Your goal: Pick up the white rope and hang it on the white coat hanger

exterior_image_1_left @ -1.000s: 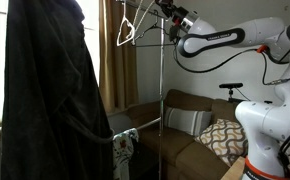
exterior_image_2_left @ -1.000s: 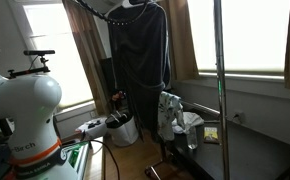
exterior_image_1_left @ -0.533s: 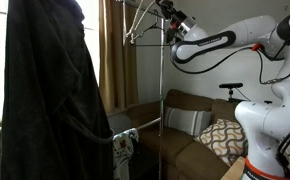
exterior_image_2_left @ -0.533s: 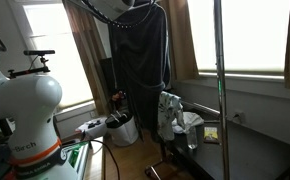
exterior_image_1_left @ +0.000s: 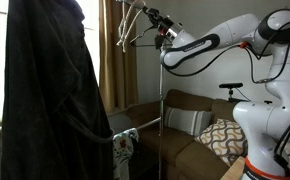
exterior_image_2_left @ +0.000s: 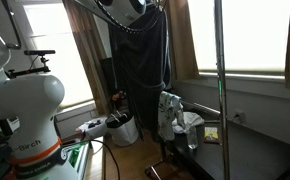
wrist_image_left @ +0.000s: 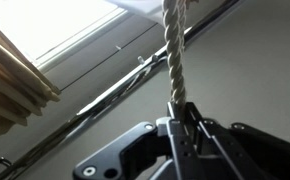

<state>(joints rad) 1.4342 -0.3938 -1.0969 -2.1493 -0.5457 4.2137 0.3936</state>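
Note:
Next, I release the white twisted rope over the white coat hanger's bar [exterior_image_1_left: 132, 38], just under the top rail.
In the wrist view my gripper [wrist_image_left: 183, 113] is shut on the white twisted rope [wrist_image_left: 171, 50], which runs straight up from the jaws and out of the top of the frame. In an exterior view my gripper [exterior_image_1_left: 151, 18] is high up at the clothes rack's top rail, just beside the white coat hanger [exterior_image_1_left: 127, 26] that hangs there. The rope is plain to see in that view, hanging down beside the gripper. In an exterior view only part of the arm [exterior_image_2_left: 121, 9] shows at the top edge, and the hanger is hidden.
A long dark coat [exterior_image_1_left: 50, 95] hangs on the rack and fills one side; it also shows in an exterior view [exterior_image_2_left: 143, 60]. The rack's metal pole [exterior_image_1_left: 163, 110] stands below my gripper. The top rail [wrist_image_left: 95, 98] crosses the wrist view. A sofa with cushions [exterior_image_1_left: 200, 125] stands behind.
My arm has swung along the top rail towards the white hanger, carrying the rope. The gripper now sits closer to the hanger and a little lower.

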